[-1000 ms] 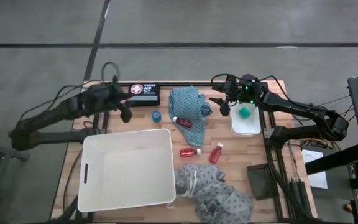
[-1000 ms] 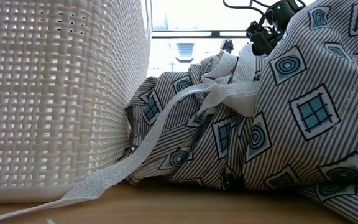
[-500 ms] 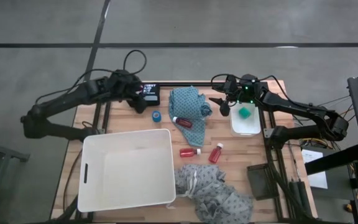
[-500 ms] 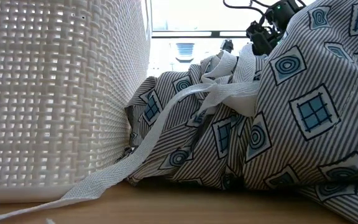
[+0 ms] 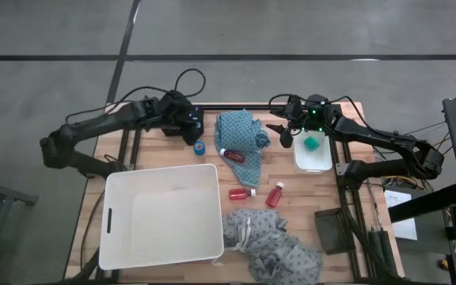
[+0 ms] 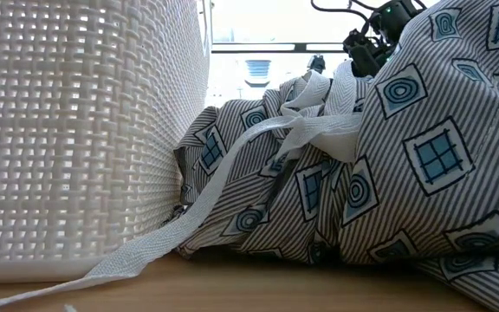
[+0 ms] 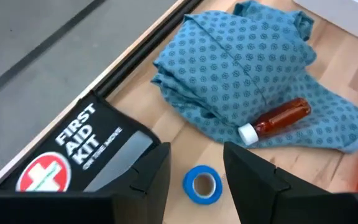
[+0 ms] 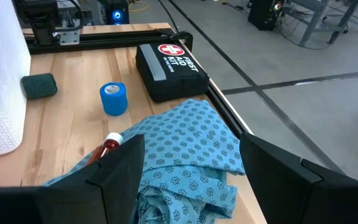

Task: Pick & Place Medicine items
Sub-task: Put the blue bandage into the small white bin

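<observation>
The blue roll's rim point(image 5: 197, 145) point(image 7: 188, 183) has a side nearest the black first aid kit. Next, I close my left gripper on the rim on that side.
A small blue roll point(image 5: 200, 147) stands on the wood by the black first aid kit point(image 7: 73, 155). My left gripper point(image 5: 192, 136) hovers open just above it; in the left wrist view the blue roll point(image 7: 202, 185) shows between the fingertips, untouched. One red bottle point(image 7: 278, 118) with a white cap lies on the blue cloth point(image 5: 240, 134). Two more red bottles point(image 5: 242, 193) point(image 5: 275, 194) lie on the bare table. My right gripper point(image 5: 283, 136) waits open beside the cloth's right end. A teal piece point(image 5: 312, 143) sits on a white tray point(image 5: 313, 162).
A large white basket point(image 5: 161, 169) fills the near left; its woven wall point(image 6: 76, 130) blocks the low view. A grey patterned cloth point(image 5: 271, 237) with white ties lies near the front. A dark green piece point(image 8: 39, 86) sits beside the basket.
My left gripper has travelled along the far edge toward the table's right, over the first aid kit, and has come to just above the blue roll, tipping further down. Its fingers kept the same gap. No object has moved.
</observation>
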{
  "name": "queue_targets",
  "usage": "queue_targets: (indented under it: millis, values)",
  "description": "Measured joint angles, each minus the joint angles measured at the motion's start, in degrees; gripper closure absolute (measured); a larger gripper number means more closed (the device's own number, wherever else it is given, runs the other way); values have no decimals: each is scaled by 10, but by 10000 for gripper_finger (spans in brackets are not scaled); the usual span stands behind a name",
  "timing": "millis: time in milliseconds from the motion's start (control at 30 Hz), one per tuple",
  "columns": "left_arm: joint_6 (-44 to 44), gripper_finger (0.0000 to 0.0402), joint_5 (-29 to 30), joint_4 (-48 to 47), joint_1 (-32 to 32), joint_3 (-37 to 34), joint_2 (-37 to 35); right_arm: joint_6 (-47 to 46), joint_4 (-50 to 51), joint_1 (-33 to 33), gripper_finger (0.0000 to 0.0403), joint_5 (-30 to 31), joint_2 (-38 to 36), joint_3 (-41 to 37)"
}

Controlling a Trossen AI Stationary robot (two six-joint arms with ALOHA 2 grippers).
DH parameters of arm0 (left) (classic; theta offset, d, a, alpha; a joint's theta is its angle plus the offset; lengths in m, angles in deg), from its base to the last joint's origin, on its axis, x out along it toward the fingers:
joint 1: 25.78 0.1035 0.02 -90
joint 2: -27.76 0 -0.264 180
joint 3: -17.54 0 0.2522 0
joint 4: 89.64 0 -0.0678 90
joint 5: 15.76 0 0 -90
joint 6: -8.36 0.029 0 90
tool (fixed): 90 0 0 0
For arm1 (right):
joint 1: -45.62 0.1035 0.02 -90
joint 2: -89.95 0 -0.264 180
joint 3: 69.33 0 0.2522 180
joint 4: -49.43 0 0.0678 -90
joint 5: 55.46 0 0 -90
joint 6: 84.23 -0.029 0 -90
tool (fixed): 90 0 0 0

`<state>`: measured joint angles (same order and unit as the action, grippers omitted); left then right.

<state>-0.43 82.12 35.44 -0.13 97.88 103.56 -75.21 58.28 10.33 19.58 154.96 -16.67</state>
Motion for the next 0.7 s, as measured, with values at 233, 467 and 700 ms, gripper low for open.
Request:
queue_targets:
  millis: [233, 467, 700]
  values:
    - [10, 238, -3, 23, 3, 40, 57, 0, 0, 0, 142, 0, 0, 0]
    - [-5, 164, -10, -4, 4, 82, 125, 0, 0, 0, 142, 0, 0, 0]
    - [-5, 100, -22, -90, 4, 113, 172, 0, 0, 0, 142, 0, 0, 0]
